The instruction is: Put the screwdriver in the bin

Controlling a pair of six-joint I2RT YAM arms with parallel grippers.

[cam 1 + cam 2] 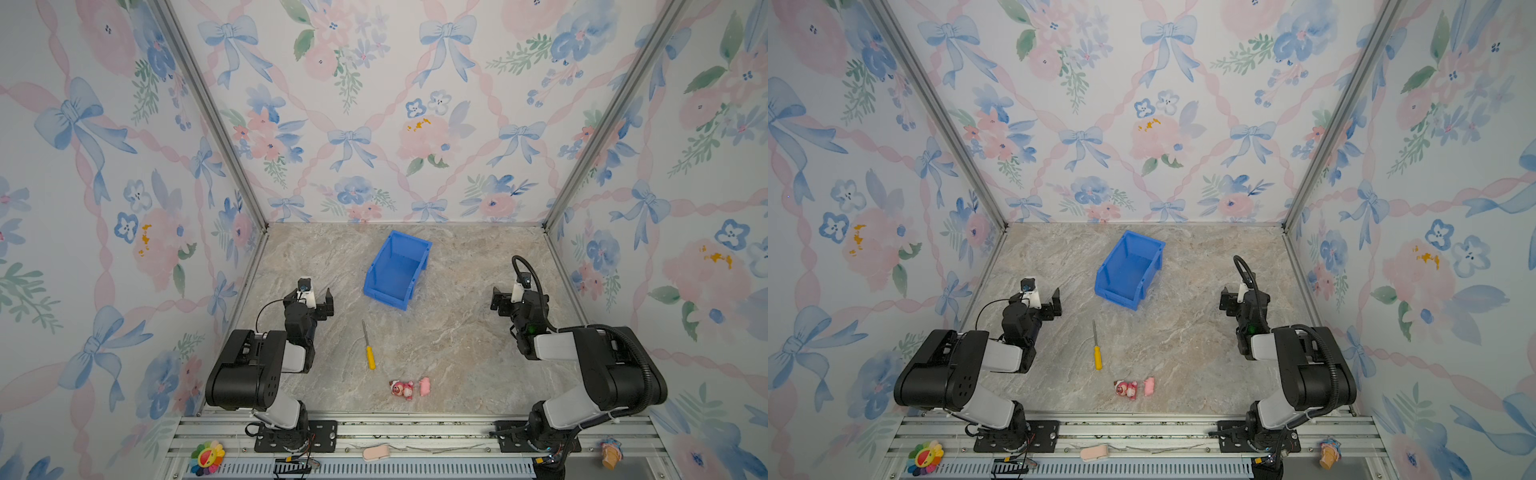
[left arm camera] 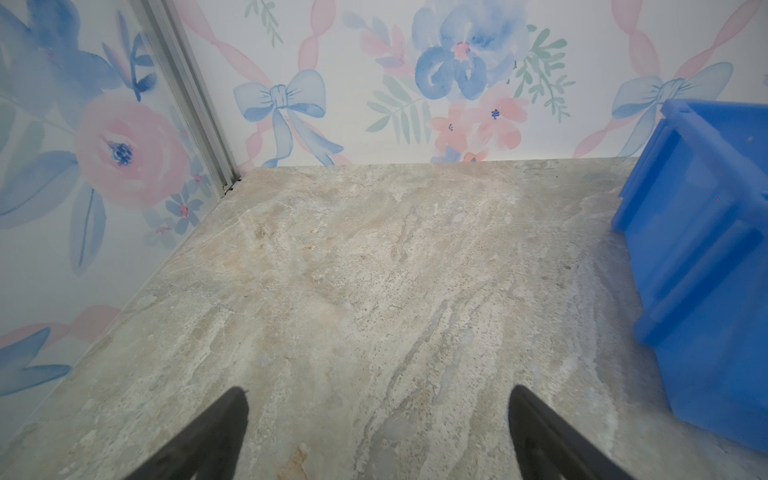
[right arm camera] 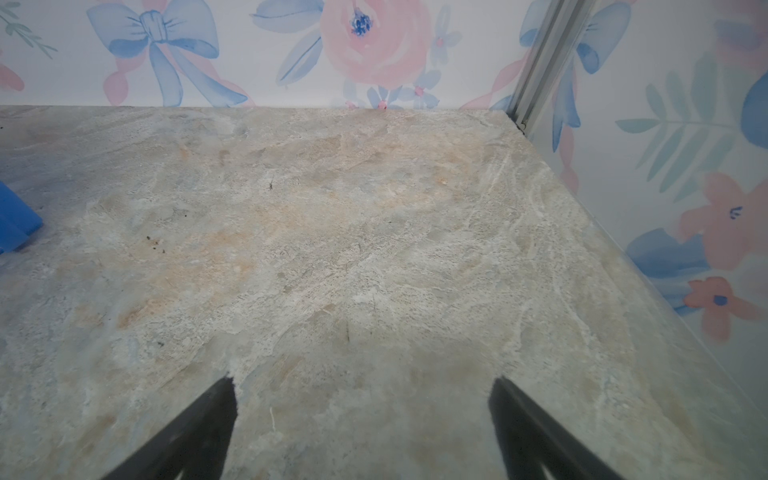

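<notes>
My left gripper will close on the yellow handle (image 1: pixel 369 354) of the screwdriver, near the start of its thin grey metal rod.
The screwdriver (image 1: pixel 368 347) (image 1: pixel 1096 347), with a yellow handle and a thin grey shaft, lies flat on the marble table in both top views, shaft pointing toward the back. The blue bin (image 1: pixel 384 294) (image 1: pixel 1117 294) stands behind it, open-topped and with nothing showing inside. My left gripper (image 1: pixel 311 299) (image 1: pixel 1036 299) (image 2: pixel 378 392) hovers open left of the bin (image 2: pixel 706 249), holding nothing. My right gripper (image 1: pixel 500 299) (image 1: pixel 1227 299) (image 3: pixel 362 380) is open over bare table at the right, and a corner of the bin (image 3: pixel 14 224) shows in its wrist view. Neither wrist view shows the screwdriver.
Two small pink toys (image 1: pixel 402 388) (image 1: pixel 424 385) lie near the front edge, just right of the screwdriver's handle. Floral walls close in the table on three sides. A flower toy (image 1: pixel 207 457), a pink piece (image 1: pixel 376 452) and a figurine (image 1: pixel 611 453) sit on the front rail.
</notes>
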